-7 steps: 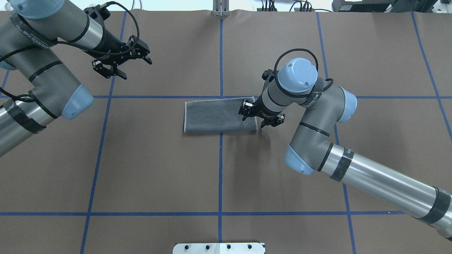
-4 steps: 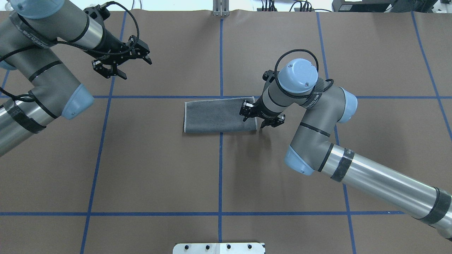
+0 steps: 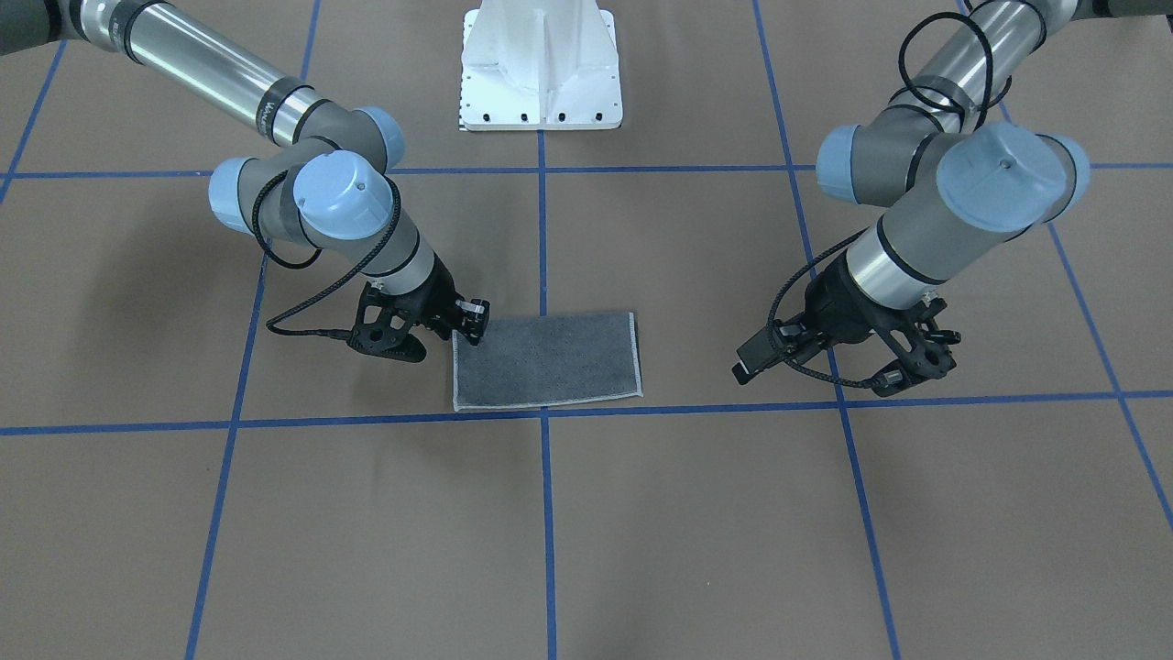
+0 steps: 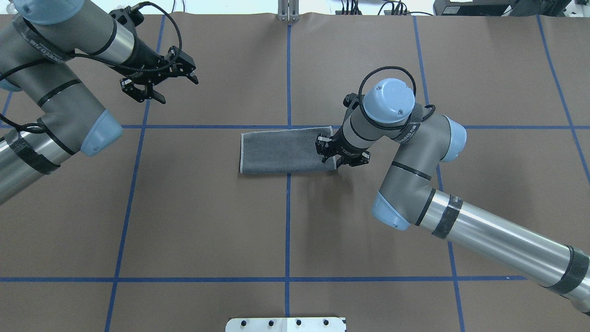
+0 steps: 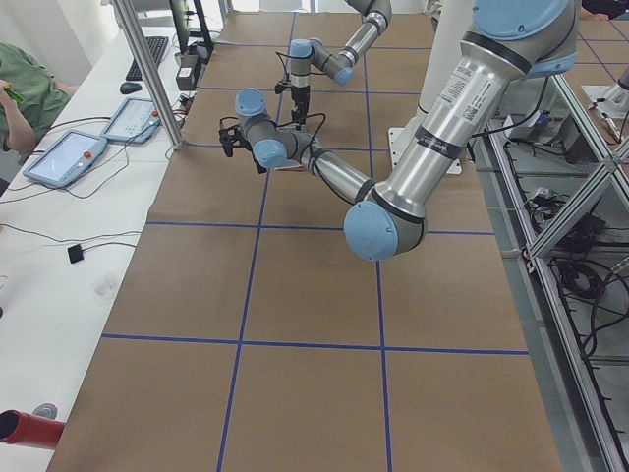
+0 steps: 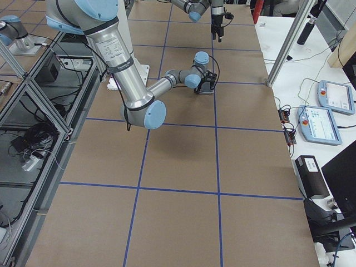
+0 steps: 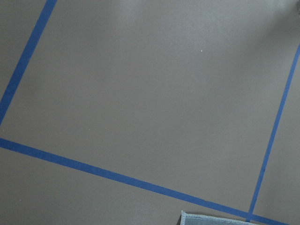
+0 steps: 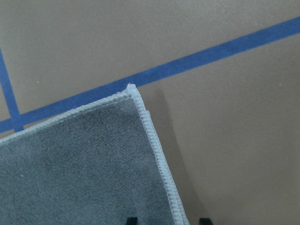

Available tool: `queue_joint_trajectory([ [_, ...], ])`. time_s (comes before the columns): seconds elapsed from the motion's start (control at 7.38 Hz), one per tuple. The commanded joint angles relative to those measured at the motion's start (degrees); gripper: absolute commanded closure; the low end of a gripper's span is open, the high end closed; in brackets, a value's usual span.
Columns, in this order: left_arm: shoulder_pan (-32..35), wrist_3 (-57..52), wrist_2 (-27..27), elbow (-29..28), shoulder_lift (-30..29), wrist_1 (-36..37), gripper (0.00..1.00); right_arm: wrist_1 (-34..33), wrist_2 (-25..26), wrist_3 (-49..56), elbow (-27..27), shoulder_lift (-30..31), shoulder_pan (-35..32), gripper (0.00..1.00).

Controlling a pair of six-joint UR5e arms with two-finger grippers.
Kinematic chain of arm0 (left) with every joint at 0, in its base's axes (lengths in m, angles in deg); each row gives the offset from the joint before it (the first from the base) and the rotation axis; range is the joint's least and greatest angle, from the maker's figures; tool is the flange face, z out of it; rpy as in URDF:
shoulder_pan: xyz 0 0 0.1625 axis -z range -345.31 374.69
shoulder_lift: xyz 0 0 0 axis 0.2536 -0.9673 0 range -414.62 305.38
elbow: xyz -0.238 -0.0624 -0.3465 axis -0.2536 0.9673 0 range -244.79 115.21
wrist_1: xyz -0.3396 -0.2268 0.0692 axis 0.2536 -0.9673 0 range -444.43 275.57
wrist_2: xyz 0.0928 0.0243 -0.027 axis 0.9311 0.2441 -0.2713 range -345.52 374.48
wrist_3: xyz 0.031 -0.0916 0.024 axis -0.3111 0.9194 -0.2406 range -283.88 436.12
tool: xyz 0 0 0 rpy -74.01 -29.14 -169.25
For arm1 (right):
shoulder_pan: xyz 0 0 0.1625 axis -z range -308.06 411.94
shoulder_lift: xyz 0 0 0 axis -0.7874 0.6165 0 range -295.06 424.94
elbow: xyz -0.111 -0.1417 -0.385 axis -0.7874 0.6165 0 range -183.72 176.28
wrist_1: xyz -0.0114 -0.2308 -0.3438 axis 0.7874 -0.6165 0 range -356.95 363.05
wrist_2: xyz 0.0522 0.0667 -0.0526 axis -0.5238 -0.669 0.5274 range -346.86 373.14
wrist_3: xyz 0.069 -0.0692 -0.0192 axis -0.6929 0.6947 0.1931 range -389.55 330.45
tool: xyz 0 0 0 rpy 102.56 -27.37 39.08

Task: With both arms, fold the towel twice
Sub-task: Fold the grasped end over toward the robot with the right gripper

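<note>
My right gripper is going to release the towel nearer the white pedestal base, on my left gripper's side of the middle blue tape line [image 3: 589, 264].
The towel [image 4: 286, 150] lies flat as a dark grey rectangle with light grey edging, folded in half, at the table's middle; no pink shows. It also shows in the front view [image 3: 545, 357]. My right gripper [image 4: 336, 159] points down at the towel's right short edge. In the right wrist view its fingertips [image 8: 132, 219] stand apart, one over the cloth [image 8: 79, 164] and one over bare table, and they are closing on the edge. In the front view the right gripper [image 3: 440, 335] is at the towel's corner. My left gripper [image 4: 177, 90] is open and empty, far from the towel at the back left.
The white pedestal base [image 3: 541, 69] stands at the robot's side of the table. Blue tape lines [image 4: 288, 83] cross the brown table cover. A towel corner [image 7: 211, 219] shows in the left wrist view. Tablets [image 5: 64, 157] lie on the side desk.
My right gripper has dropped closer to the towel's right edge and its fingers have drawn nearer together. The left arm and the towel have not moved.
</note>
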Motion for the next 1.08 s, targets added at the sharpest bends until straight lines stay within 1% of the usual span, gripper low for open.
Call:
queue_joint_trajectory([
  [0.0, 0.0, 0.0, 0.0, -0.1, 0.0, 0.0, 0.0, 0.2, -0.1, 0.4, 0.0, 0.0, 0.0, 1.0],
  [0.27, 0.3, -0.1, 0.0, -0.2, 0.0, 0.0, 0.0, 0.4, -1.5, 0.5, -0.8, 0.2, -0.1, 1.0],
  [0.41, 0.7, -0.1, -0.1, -0.1, 0.0, 0.0, 0.0, 0.3, -3.8, 0.6, -1.9, 0.1, -0.1, 1.0],
  [0.54, 1.2, -0.2, -0.1, -0.2, 0.0, 0.0, 0.0, 0.0, -7.3, 0.5, -4.3, 0.5, -0.1, 1.0],
  [0.68, 1.3, -1.3, -0.2, -0.3, 0.0, 0.1, 0.0, 0.0, -9.2, 0.4, -6.3, 1.7, -0.1, 1.0],
  [0.81, 1.3, -1.4, -0.1, -0.5, 0.1, 0.1, 0.0, 0.1, -9.4, 0.1, -7.4, 2.0, 0.5, 1.0],
  [0.95, 1.4, -1.4, -0.1, -0.4, 0.1, 0.1, 0.0, 0.1, -9.8, -0.2, -8.4, 1.9, 2.7, 1.0],
])
